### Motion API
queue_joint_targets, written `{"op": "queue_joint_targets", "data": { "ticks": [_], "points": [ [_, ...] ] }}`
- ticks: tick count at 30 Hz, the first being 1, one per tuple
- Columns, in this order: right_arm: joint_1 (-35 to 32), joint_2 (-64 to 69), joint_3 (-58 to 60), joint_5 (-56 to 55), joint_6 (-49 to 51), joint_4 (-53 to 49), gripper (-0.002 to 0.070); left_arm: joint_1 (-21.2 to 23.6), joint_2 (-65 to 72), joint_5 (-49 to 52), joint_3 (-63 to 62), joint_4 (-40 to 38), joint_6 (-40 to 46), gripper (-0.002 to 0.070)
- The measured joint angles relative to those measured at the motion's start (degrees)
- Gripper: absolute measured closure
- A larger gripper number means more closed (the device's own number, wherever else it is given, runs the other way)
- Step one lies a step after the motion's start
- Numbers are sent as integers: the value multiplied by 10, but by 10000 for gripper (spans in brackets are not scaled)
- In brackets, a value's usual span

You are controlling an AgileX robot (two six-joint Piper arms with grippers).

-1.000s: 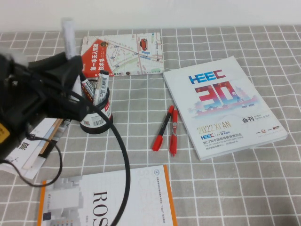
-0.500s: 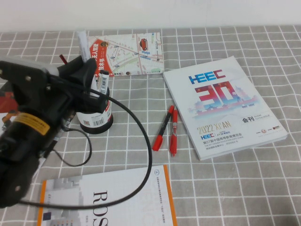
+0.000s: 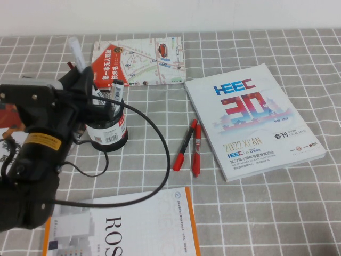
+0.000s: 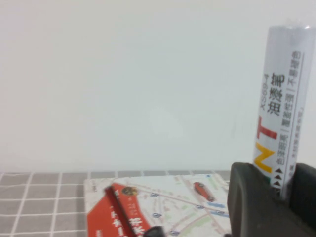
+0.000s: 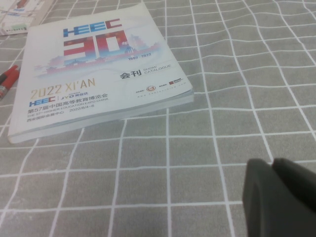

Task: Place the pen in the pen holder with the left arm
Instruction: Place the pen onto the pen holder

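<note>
Next, my left gripper releases the white pen, now held upright above the holder, inside the pen holder (image 3: 111, 101), next to the black-capped white marker.
My left gripper (image 3: 84, 88) is shut on the white pen (image 3: 76, 52) and holds it upright, with its top sticking up above the fingers. It is just left of and above the black mesh pen holder (image 3: 109, 132), which has several markers in it. The pen's lower end is hidden behind the gripper. In the left wrist view the pen (image 4: 285, 98) stands clamped between the black fingers (image 4: 254, 202). My right gripper (image 5: 279, 192) is shut and empty, low over the checked cloth to the right of the HEEC catalogue; only its tip shows in the high view, at the bottom right corner.
A map booklet (image 3: 141, 61) lies behind the holder. A black-bodied red-capped pen (image 3: 185, 144) and an all-red pen (image 3: 196, 150) lie beside the HEEC catalogue (image 3: 253, 120). A ROS book (image 3: 128, 226) lies at the front, with papers (image 3: 8, 141) at the left.
My left arm has swung forward with the pen. The pen's top moved right towards the holder, then back left and slightly lower. The right arm has not moved.
</note>
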Motion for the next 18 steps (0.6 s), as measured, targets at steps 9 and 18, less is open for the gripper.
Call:
{"op": "queue_joint_targets", "data": {
  "ticks": [9,18],
  "points": [
    [0,0,0,0,0,0,692,23,4,19,0,9,-7,568],
    [0,0,0,0,0,0,692,25,4,22,-3,51,-17,568]
  ]
}}
